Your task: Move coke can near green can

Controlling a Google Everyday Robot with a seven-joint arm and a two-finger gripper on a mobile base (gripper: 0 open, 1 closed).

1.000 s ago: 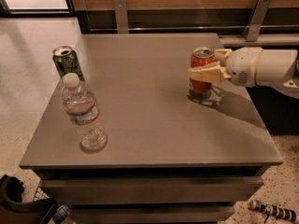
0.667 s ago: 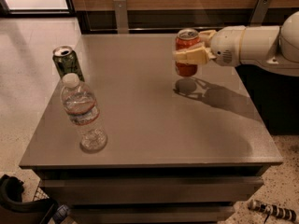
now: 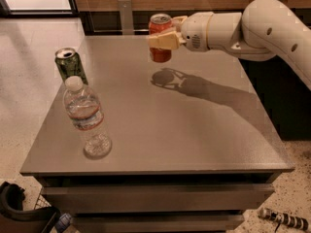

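My gripper will let go of the coke can on the grey tabletop [image 3: 105,83] next to the green can, behind the water bottle.
The coke can [image 3: 160,52], red-orange with a silver top, hangs upright in the air above the middle back of the grey table [image 3: 194,130]; its shadow falls on the tabletop below it. My gripper [image 3: 164,39] is shut on the coke can, reaching in from the right on the white arm [image 3: 252,25]. The green can [image 3: 70,65], dark green with a silver top, stands upright near the table's left edge, well to the left of the coke can and lower in the view.
A clear plastic water bottle [image 3: 87,118] stands just in front of the green can, near the table's front left. Drawers [image 3: 146,198] sit under the tabletop. A wooden wall with metal brackets [image 3: 125,13] runs behind the table.
My gripper has lifted the coke can off the table and carried it left, toward the green can. The green can and bottle have not moved.
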